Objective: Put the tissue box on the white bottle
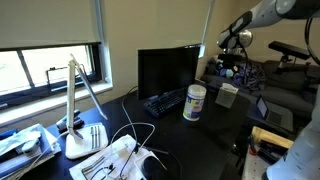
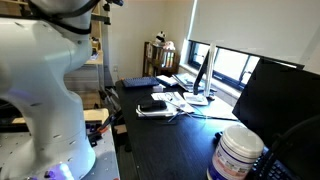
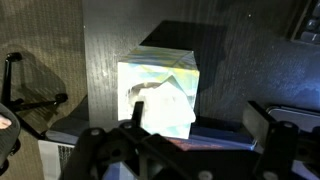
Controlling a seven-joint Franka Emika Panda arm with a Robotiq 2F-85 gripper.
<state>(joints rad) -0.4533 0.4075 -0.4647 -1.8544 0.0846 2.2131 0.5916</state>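
The robot's gripper should first go lower and then close on the tissue box's side edge (image 1: 233, 86) (image 3: 195, 107), which is still below its open fingers, because one side is thin enough to pinch.
The tissue box (image 3: 160, 95) is a pale cube with a tissue sticking out of its top. It stands on the dark desk and also shows in an exterior view (image 1: 227, 95). The white bottle (image 1: 194, 102) is a round canister with a blue label. It stands upright beside the keyboard, apart from the box, and shows in both exterior views (image 2: 240, 155). My gripper (image 3: 198, 128) is open and empty. It hovers above the box, with its left finger over the box's near edge. In an exterior view the gripper (image 1: 229, 67) hangs well above the box.
A black monitor (image 1: 165, 70) and keyboard (image 1: 165, 100) stand next to the bottle. A white desk lamp (image 1: 80, 110), cables and papers (image 1: 110, 155) fill one end of the desk. My white base (image 2: 40, 90) stands beside the desk. A grey couch is behind.
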